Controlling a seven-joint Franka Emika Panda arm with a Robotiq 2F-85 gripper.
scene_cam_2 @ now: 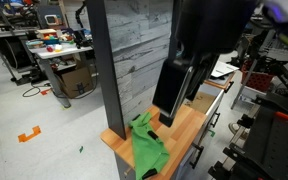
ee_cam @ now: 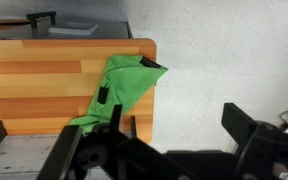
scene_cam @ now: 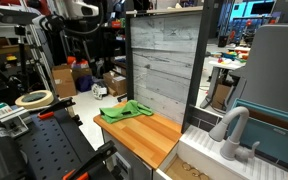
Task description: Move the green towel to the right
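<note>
The green towel's corner (scene_cam: 102,117) (ee_cam: 163,70) sticks out past the end of the wooden countertop, beside the black patch. I need to close my gripper on that corner.
The green towel (scene_cam: 123,110) lies crumpled at one end of a wooden countertop (scene_cam: 144,133), partly hanging over the edge. It shows in both exterior views (scene_cam_2: 146,146) and in the wrist view (ee_cam: 124,85). My gripper (scene_cam_2: 167,112) hangs above the countertop, well above and beside the towel, not touching it. In the wrist view the two black fingers (ee_cam: 179,125) stand wide apart with nothing between them; the towel lies ahead of the left finger. The gripper shows in the exterior view that faces the sink.
A tall grey wood-panel wall (scene_cam: 164,55) stands right behind the countertop (scene_cam_2: 189,125). A sink with a grey faucet (scene_cam: 232,130) sits past the counter's other end. A tape roll (scene_cam: 34,98) and black lab gear are nearby. Grey floor (ee_cam: 224,60) lies beyond the counter edge.
</note>
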